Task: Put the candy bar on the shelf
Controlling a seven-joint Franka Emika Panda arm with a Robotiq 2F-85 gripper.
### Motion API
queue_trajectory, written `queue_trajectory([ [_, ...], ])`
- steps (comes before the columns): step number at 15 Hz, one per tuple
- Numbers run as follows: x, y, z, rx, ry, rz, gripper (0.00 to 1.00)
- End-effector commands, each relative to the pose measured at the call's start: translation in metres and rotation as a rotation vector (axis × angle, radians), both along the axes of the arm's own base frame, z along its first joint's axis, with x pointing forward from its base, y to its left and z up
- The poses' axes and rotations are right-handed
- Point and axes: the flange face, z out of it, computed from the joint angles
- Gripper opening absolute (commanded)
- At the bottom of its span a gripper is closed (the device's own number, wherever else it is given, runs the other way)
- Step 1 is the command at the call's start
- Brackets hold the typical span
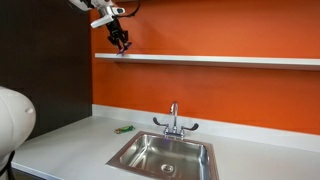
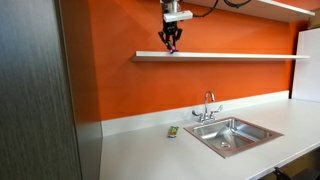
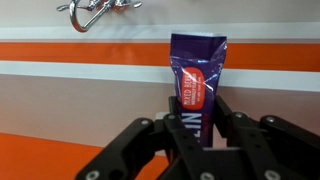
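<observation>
My gripper needs to set the candy bar down and release it on the white shelf (image 1: 125,53) (image 3: 198,112), close to the shelf's end that is by the dark cabinet.
In the wrist view my gripper (image 3: 196,120) is shut on the candy bar (image 3: 197,70), a purple wrapper with a red label that sticks out past the fingertips. The long white shelf (image 1: 220,60) runs along the orange wall. In both exterior views my gripper (image 1: 121,43) (image 2: 171,42) hangs just above the shelf (image 2: 230,56) near one end. The bar's tip reaches down to the shelf surface (image 3: 80,95); I cannot tell whether it touches.
A steel sink (image 1: 165,155) (image 2: 232,133) with a faucet (image 1: 174,120) (image 2: 208,106) is set in the white countertop (image 1: 60,145) below. A small green object (image 1: 123,129) (image 2: 173,131) lies on the counter beside the sink. A dark cabinet (image 2: 35,90) stands at the side.
</observation>
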Motion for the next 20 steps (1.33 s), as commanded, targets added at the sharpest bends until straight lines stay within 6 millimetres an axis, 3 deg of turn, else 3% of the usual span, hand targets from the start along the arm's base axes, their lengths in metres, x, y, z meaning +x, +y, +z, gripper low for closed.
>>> queue_trajectory([
  [1,0.015,-0.004,0.004,-0.029,-0.031,0.036,0.12],
  [10,0.048,-0.017,-0.01,-0.021,-0.012,0.059,0.12],
  [11,0.051,-0.017,-0.01,-0.02,-0.013,0.058,0.2],
  [12,0.053,-0.018,-0.009,-0.022,-0.016,0.053,0.61],
  [14,0.055,-0.018,-0.009,-0.021,-0.018,0.051,0.64],
  [18,0.051,-0.014,-0.009,-0.007,-0.008,0.043,0.94],
  [20,0.046,-0.011,-0.008,-0.002,-0.005,0.044,1.0],
])
